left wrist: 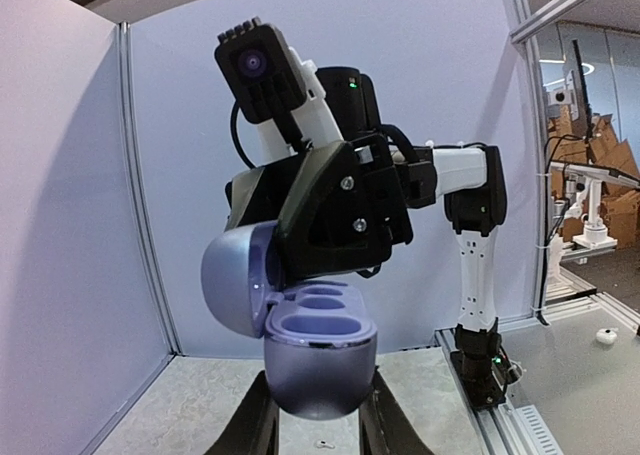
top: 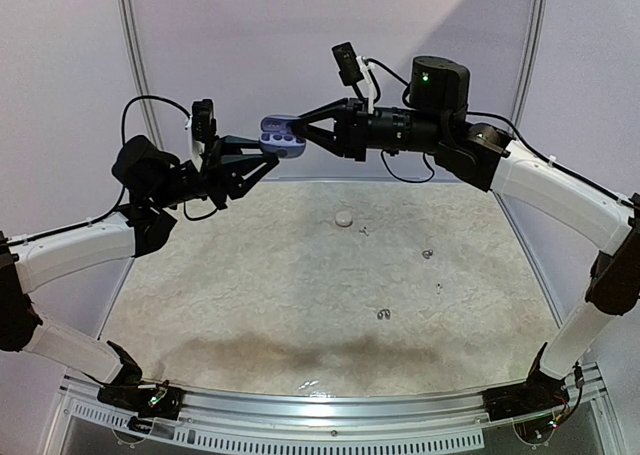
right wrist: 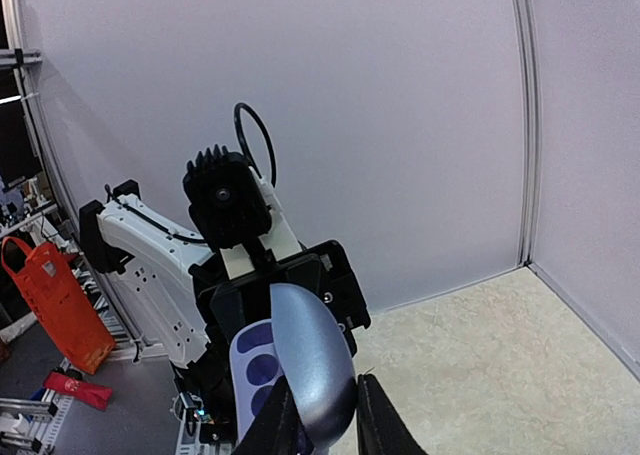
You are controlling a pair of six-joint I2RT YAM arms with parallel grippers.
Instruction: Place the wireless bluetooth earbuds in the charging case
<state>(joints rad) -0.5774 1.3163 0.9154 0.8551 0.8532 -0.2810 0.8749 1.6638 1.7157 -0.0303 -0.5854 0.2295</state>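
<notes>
Next, I open my left gripper, as the charging case sits slanted at its fingertips, then level the case with my right gripper, and then close the left gripper on its body (top: pixel 285 148).
The lavender charging case (top: pixel 282 135) hangs in the air above the far edge of the table, lid open, its wells empty. My left gripper (top: pixel 263 161) is shut on the case's body (left wrist: pixel 318 360), one finger on each side. My right gripper (top: pixel 303 131) is shut on the open lid (right wrist: pixel 315 365), which also shows in the left wrist view (left wrist: pixel 235 280). Tiny grey-silver earbuds lie on the table: one near the middle (top: pixel 383 315), two to the right (top: pixel 427 253) (top: pixel 438 288), one further back (top: pixel 365 230). None is in the case.
A small round white piece (top: pixel 344 217) lies on the mottled table (top: pixel 250 295) below the case. White walls close the back and sides. A metal rail (top: pixel 320 410) runs along the near edge between the arm bases.
</notes>
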